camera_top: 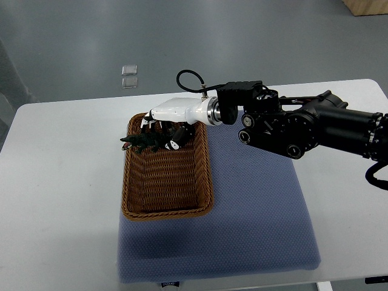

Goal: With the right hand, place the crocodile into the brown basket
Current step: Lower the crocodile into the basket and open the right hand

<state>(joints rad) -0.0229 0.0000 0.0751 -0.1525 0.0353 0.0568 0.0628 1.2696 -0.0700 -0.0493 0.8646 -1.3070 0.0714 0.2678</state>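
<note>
My right gripper is going to set the crocodile free on the middle of the brown basket's bare woven bottom [163, 172], letting go of it there.
My right hand [162, 134] reaches in from the right edge and hovers over the far end of the brown wicker basket [167, 209]. Its fingers are curled around a dark green toy crocodile [143, 143]. The crocodile's end sticks out to the left, over the basket's far left rim. The basket lies lengthwise on a blue mat [254, 212], and its woven floor shows bare nearer to me. The left arm does not show.
The blue mat lies on a white table [60, 182]. Grey floor lies beyond the table's far edge, with two small clear squares [128, 76] on it. A wooden corner [367, 6] shows at the top right.
</note>
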